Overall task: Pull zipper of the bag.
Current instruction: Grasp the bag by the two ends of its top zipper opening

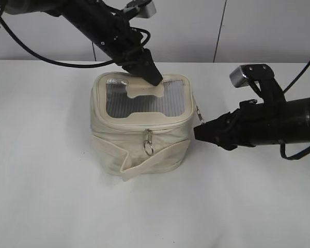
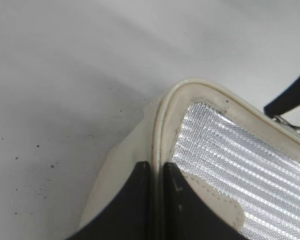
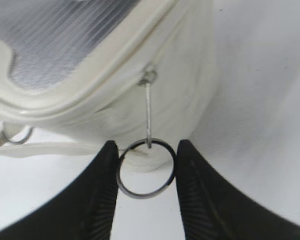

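Observation:
Next, my right gripper lets go of the ring pull at the bag's front (image 1: 156, 146) (image 3: 34, 134), beside the silver slider hanging there.
The cream-white bag (image 1: 139, 147) stands mid-table, its grey mesh top (image 1: 139, 101) bearing a cream patch. The zipper (image 1: 160, 125) runs round the top rim. One silver slider with a ring pull (image 1: 149, 143) hangs on the front side. My left gripper (image 1: 154, 78) is shut on the bag's back rim; the left wrist view shows the cream rim (image 2: 165, 115) pinched between the jaws (image 2: 157, 167). My right gripper (image 1: 198, 133) is at the bag's right side. In the right wrist view its jaws (image 3: 146, 145) press both sides of the ring pull (image 3: 146, 195) hanging from the second slider (image 3: 149, 76).
The bag's fabric strap (image 1: 144, 165) hangs loose at the front lower side. The white table (image 1: 51, 196) extends around the bag. A white wall (image 1: 258, 26) stands behind. The right arm's body (image 1: 284, 124) lies low over the table's right side.

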